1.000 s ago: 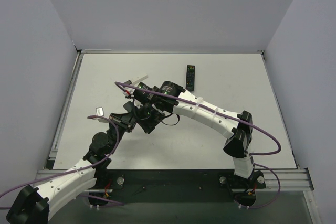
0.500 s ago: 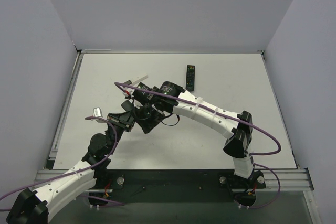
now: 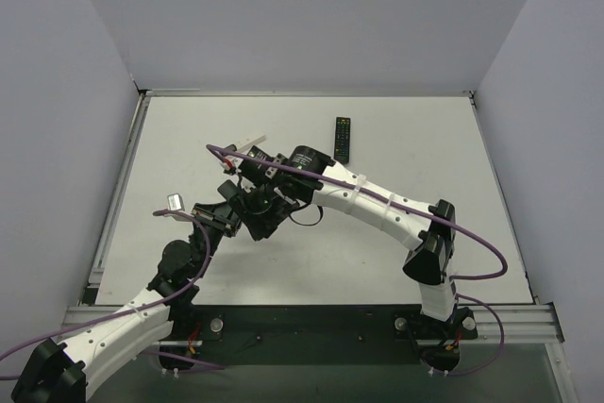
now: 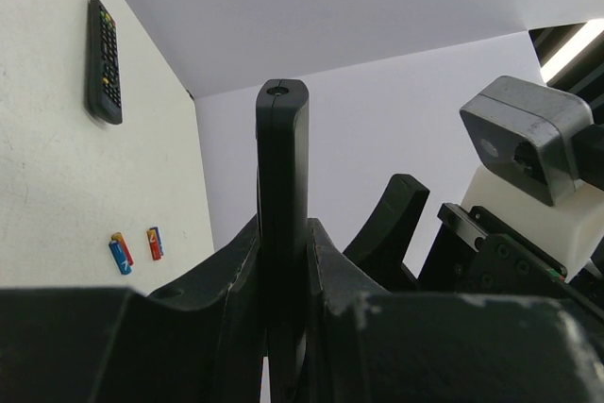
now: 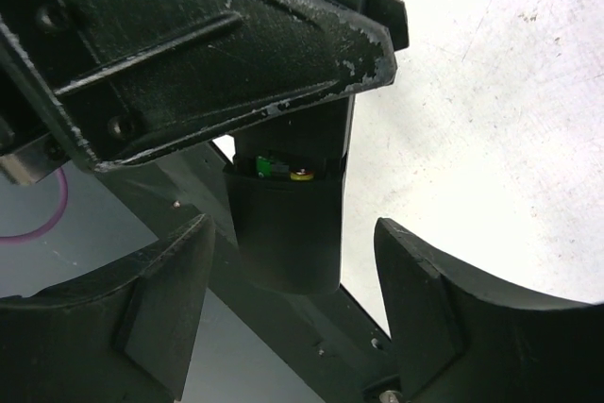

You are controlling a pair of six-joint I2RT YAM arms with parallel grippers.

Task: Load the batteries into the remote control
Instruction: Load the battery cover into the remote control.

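A gap above the remote's cover shows the batteries, so my right gripper will pinch the cover's lower end [image 5: 289,263] and slide it shut toward my left gripper.
In the left wrist view, my left gripper [image 4: 283,238] is shut on the slim matte-black remote control [image 4: 281,158] and holds it upright off the table. In the right wrist view, my right gripper [image 5: 293,243] is open, its fingers [image 5: 165,304] on either side of the remote's end [image 5: 288,233] without touching it. A gap in the remote's back shows a green battery [image 5: 269,167] and a yellow-tipped one beside it. Four more batteries [image 4: 120,254] lie on the table in two pairs. In the top view both grippers meet at centre left [image 3: 250,197], and the remote is hidden.
The long buttoned remote [image 3: 343,139] lies at the back, right of centre; it also shows in the left wrist view [image 4: 104,58]. A thin white stick [image 3: 249,145] lies just behind the right gripper. White walls enclose the table on three sides.
The left wrist has shifted slightly to the left with the remote. The right gripper has barely moved and has opened wider around the remote's end.
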